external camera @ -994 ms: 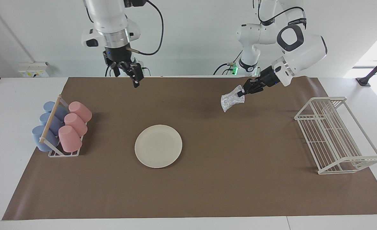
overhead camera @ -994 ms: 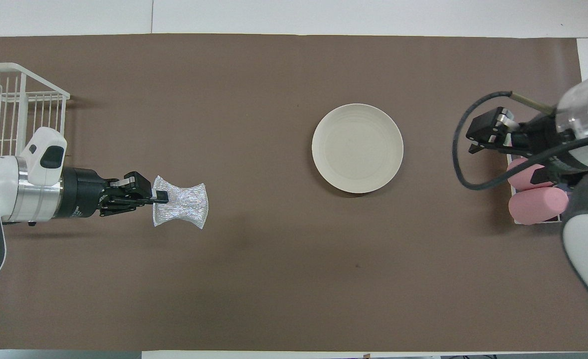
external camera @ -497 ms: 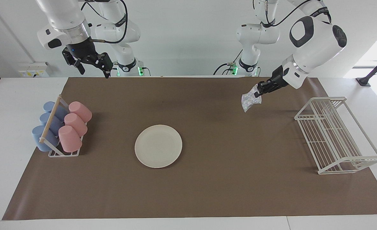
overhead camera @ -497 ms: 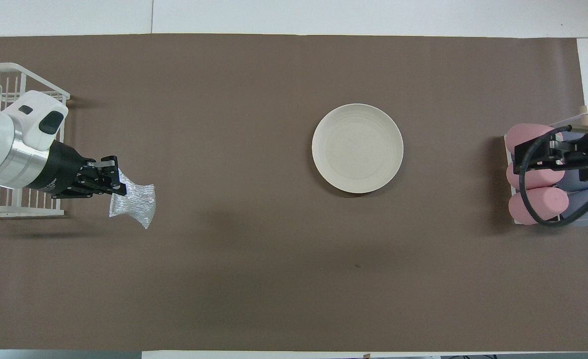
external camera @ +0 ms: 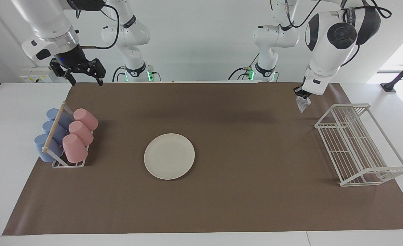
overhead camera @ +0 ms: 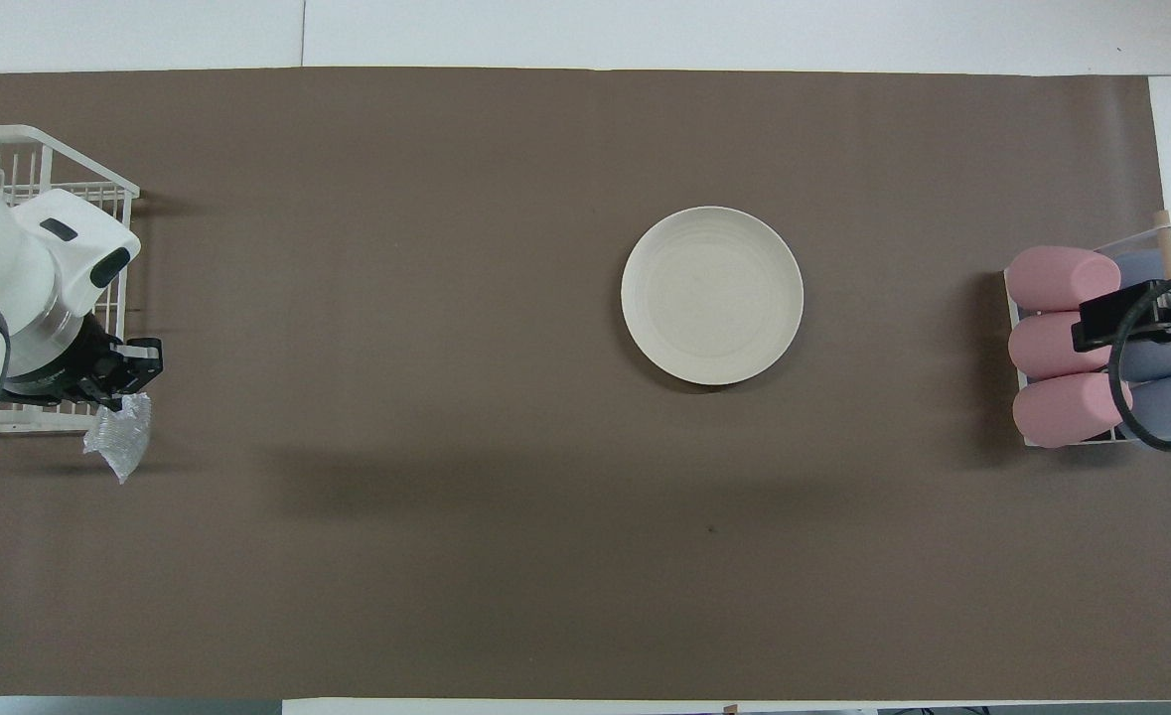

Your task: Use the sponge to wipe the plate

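Note:
Next, I release the silver-grey sponge from my left gripper inside the white wire rack (overhead camera: 13, 292).
The cream-white plate (external camera: 169, 156) lies flat in the middle of the brown mat, also in the overhead view (overhead camera: 712, 295). My left gripper (external camera: 303, 96) is up in the air over the mat's edge beside the white wire rack, far from the plate. It is shut on the silver-grey sponge (external camera: 303, 104), which hangs crumpled below it (overhead camera: 118, 445). My right gripper (external camera: 85, 81) is open and empty, raised over the mat's corner at the right arm's end. In the overhead view it (overhead camera: 1094, 333) covers part of the cup rack.
A white wire rack (external camera: 358, 147) stands at the left arm's end of the table (overhead camera: 44, 149). A small rack of pink and blue cups (external camera: 66, 135) lies at the right arm's end (overhead camera: 1062, 348). The brown mat (external camera: 242, 191) covers most of the table.
My left gripper has swung with the sponge away from the plate toward the wire rack, and the sponge now hangs crumpled. My right gripper has moved toward the cup rack's end.

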`<state>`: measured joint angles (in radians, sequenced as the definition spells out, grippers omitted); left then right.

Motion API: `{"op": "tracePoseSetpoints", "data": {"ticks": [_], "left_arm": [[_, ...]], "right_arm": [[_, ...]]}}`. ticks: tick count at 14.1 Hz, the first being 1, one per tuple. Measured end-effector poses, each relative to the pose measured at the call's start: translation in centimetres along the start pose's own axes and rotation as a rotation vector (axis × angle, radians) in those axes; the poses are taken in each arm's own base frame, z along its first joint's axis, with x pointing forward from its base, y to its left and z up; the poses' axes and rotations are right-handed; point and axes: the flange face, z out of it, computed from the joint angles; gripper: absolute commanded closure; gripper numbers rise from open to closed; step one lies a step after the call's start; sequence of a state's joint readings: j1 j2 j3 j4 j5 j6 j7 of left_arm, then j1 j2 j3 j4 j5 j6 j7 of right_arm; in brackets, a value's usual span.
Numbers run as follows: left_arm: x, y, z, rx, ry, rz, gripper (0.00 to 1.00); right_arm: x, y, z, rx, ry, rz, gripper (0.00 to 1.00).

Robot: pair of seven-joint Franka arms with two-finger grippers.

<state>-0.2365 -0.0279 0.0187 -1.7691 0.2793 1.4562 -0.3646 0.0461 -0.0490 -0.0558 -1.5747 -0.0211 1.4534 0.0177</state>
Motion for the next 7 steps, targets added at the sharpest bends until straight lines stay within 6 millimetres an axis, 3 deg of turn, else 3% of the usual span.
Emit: {"op": "tracePoseSetpoints", "data": {"ticks": [3, 7], "left_arm": [[0.9, -0.8, 0.3, 0.253, 0.053, 0.002, 1.0], [4.5, -1.2, 2.8, 0.566, 0.1, 0.013, 1.0]], "right_arm": [[0.0, -0.2, 0.1, -0.002, -0.001, -0.034, 0.0], [0.0, 1.3, 0.1, 0.001, -0.002, -0.062, 0.0]]}}
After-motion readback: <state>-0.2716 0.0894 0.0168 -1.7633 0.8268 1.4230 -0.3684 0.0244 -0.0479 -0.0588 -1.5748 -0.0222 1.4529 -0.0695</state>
